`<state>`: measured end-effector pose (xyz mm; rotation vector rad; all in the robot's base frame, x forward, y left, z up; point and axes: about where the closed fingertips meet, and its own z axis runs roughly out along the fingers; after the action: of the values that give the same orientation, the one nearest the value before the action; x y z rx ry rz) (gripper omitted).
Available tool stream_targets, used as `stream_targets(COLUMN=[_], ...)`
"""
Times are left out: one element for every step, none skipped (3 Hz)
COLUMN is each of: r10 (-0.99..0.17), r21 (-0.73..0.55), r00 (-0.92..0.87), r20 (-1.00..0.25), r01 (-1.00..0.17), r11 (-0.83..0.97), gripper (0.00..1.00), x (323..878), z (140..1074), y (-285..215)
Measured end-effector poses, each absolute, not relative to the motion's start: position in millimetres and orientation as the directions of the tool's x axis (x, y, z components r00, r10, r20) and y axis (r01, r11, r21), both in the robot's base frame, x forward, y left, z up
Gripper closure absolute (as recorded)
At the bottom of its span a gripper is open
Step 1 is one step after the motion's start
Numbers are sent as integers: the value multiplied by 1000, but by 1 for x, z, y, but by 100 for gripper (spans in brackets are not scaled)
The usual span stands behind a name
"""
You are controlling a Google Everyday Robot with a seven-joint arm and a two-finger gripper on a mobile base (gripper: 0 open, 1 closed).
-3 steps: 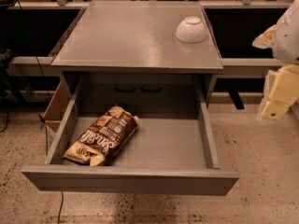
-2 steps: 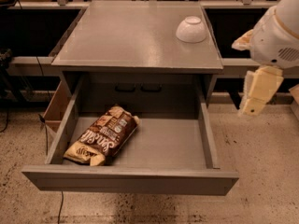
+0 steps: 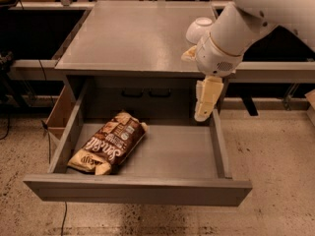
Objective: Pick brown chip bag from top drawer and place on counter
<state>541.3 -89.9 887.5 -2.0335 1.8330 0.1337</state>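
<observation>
I will close my gripper on the back end (image 3: 129, 124) of the brown chip bag, which is the end closest to the counter.
The brown chip bag (image 3: 109, 143) lies flat in the left half of the open top drawer (image 3: 172, 154), its length running from front left to back right. The gripper (image 3: 204, 109) hangs pointing down over the drawer's back right corner, clear of the bag and well to its right. The white arm reaches in from the upper right and covers part of the counter's (image 3: 133, 36) right edge. Nothing is in the gripper.
A white bowl (image 3: 198, 29) sits upside down on the counter's right side, partly behind the arm. The drawer's front panel (image 3: 138, 193) juts toward the camera over a speckled floor. Dark shelving and rails flank the cabinet on both sides.
The arm has swung left from the right edge of view, bringing the gripper from outside the cabinet to above the drawer's right rear corner. The bag and bowl have not moved.
</observation>
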Motion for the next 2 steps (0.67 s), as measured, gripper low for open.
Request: stream_targets(r10=[-901, -901], r21=[-216, -215], r00=[230, 231], r20=[-366, -366], r01=[-964, -964], r11=[-159, -159], gripper=[0, 0], x=[559, 559], z=[852, 852], y=[-36, -36])
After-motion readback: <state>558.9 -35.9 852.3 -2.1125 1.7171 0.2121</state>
